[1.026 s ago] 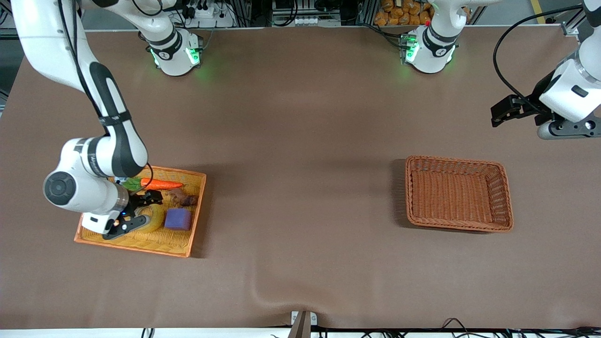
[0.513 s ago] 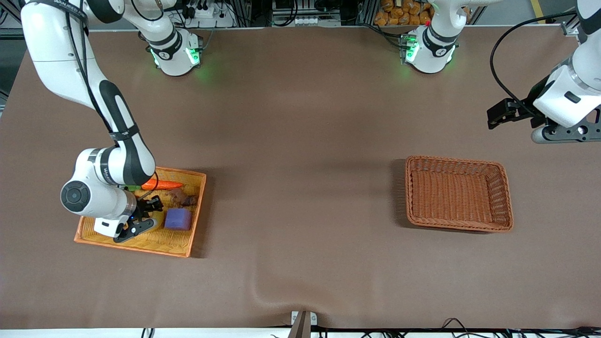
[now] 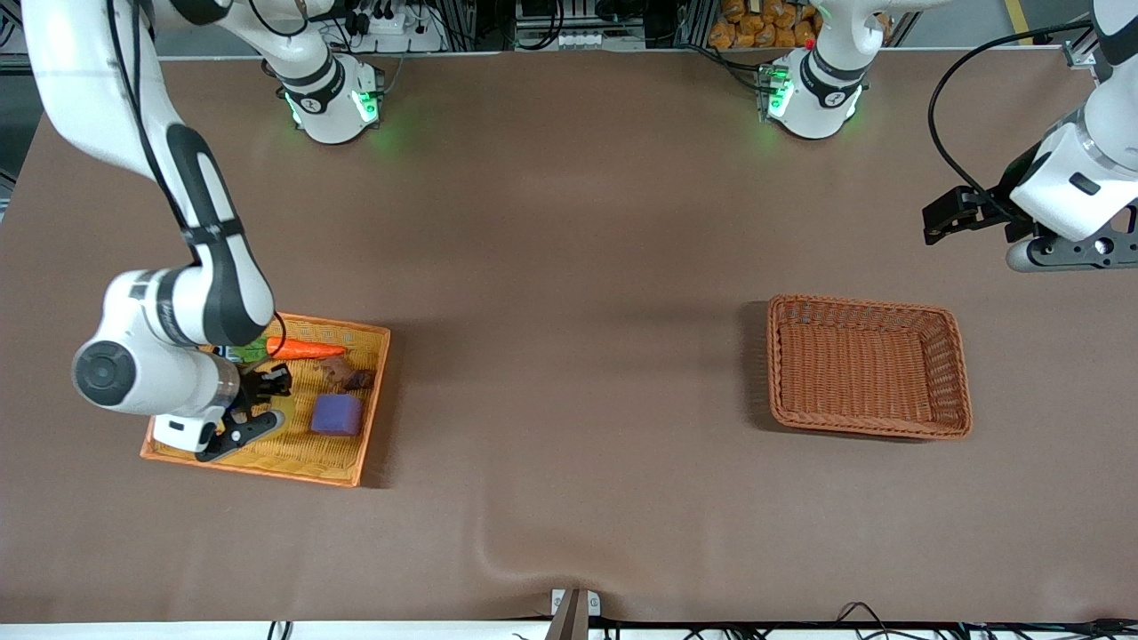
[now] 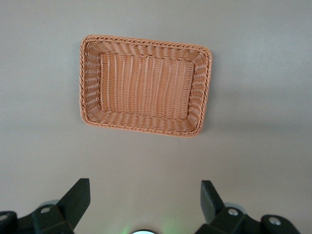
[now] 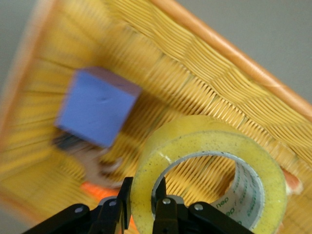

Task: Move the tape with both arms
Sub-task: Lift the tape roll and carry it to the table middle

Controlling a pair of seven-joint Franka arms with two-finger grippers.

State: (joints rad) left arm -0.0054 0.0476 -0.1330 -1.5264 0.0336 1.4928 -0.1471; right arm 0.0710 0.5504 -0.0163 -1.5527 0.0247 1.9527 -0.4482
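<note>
My right gripper is going to put the yellow tape down on the bare table (image 3: 583, 342) between the orange tray and the brown wicker basket.
The yellow tape (image 5: 209, 165) is a translucent ring with a pale core. My right gripper (image 5: 144, 195) is shut on its wall, one finger outside and one inside the hole. In the front view the right gripper (image 3: 253, 404) holds the tape (image 3: 275, 417) just over the orange tray (image 3: 342, 476), beside the purple cube (image 3: 336, 414). My left gripper (image 3: 947, 218) is open and empty in the air, over bare table near the left arm's end. In the left wrist view its gripper (image 4: 145, 200) has its jaws wide apart over the brown cloth.
The tray also holds a carrot (image 3: 305, 349) and a small brown thing (image 3: 348, 377). The purple cube (image 5: 97, 107) and the tray rim (image 5: 234, 53) show in the right wrist view. An empty brown wicker basket (image 3: 867, 366) stands toward the left arm's end and shows in the left wrist view (image 4: 146, 92).
My right gripper has risen a little with the tape in it. The left arm moved slightly, then held still.
</note>
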